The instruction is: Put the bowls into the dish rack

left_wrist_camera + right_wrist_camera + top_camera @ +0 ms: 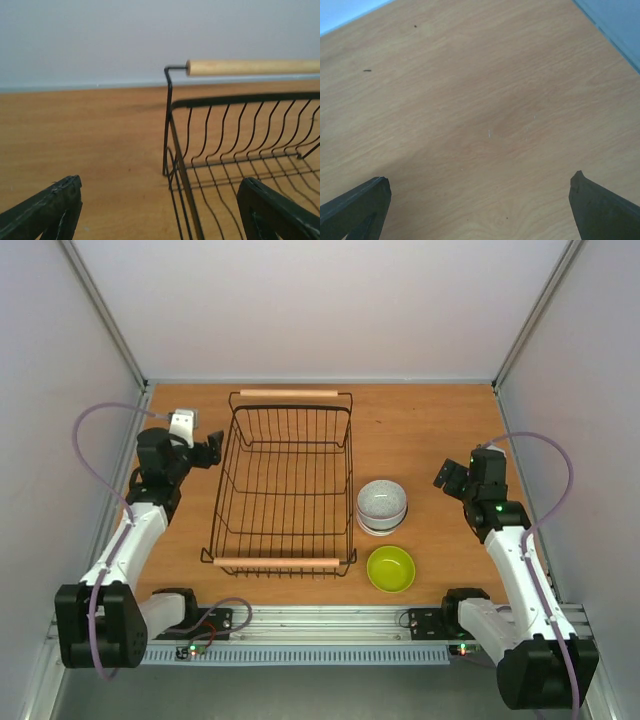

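Note:
I should close my right gripper on the rim of the top pale grey bowl (404,495) in the stack, on its side away from the dish rack.
The black wire dish rack (285,483) with two wooden bar handles stands on the table, holding nothing. A stack of white and pale grey bowls (382,506) sits just right of it. A lime green bowl (391,568) lies in front of the stack. No orange bowl shows. My left gripper (212,452) is open and empty beside the rack's left wall; the rack's far left corner (172,150) and handle (250,67) show in the left wrist view. My right gripper (447,476) is open and empty, right of the stack, over bare wood (485,130).
White walls close the table on the left, back and right. A metal rail (330,620) with the arm bases runs along the near edge. A lilac cable (90,440) loops out from each arm.

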Action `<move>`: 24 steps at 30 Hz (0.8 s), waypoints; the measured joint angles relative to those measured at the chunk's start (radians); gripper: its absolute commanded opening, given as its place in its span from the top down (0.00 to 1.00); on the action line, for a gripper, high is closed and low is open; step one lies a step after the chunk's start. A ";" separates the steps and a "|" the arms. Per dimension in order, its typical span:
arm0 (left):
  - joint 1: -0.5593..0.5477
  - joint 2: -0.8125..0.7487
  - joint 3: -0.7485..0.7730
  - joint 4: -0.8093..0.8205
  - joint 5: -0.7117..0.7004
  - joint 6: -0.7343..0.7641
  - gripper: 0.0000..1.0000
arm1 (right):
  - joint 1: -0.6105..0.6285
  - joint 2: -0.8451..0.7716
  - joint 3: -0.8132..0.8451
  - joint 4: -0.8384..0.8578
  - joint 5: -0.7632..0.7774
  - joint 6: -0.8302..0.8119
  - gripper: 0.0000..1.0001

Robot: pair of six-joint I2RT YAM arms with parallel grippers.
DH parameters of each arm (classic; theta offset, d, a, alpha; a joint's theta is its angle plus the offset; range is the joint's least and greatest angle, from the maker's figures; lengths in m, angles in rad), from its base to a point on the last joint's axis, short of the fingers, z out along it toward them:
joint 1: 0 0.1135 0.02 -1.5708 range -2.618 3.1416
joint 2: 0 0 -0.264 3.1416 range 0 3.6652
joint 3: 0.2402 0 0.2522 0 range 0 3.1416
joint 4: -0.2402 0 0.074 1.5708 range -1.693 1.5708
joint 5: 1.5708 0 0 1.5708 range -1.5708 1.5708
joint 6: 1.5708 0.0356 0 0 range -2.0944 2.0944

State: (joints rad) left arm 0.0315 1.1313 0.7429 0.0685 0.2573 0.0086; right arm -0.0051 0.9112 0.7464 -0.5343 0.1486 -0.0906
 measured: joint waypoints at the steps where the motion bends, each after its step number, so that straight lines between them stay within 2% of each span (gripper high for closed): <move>1: 0.001 0.000 -0.016 0.000 -0.002 0.003 0.14 | 0.000 0.006 0.002 -0.005 0.002 0.004 0.01; 13: 0.020 -0.012 -0.081 0.023 -0.018 0.026 0.13 | 0.000 0.146 0.090 -0.115 -0.003 0.064 0.01; 24: 0.021 -0.022 -0.096 0.034 0.002 0.027 0.13 | 0.000 0.055 0.087 -0.197 -0.008 0.073 0.01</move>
State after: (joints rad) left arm 0.0521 1.1095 0.6472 0.1024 0.2588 0.0357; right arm -0.0051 0.9661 0.8333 -0.7315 0.1406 -0.0174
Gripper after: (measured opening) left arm 0.868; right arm 0.987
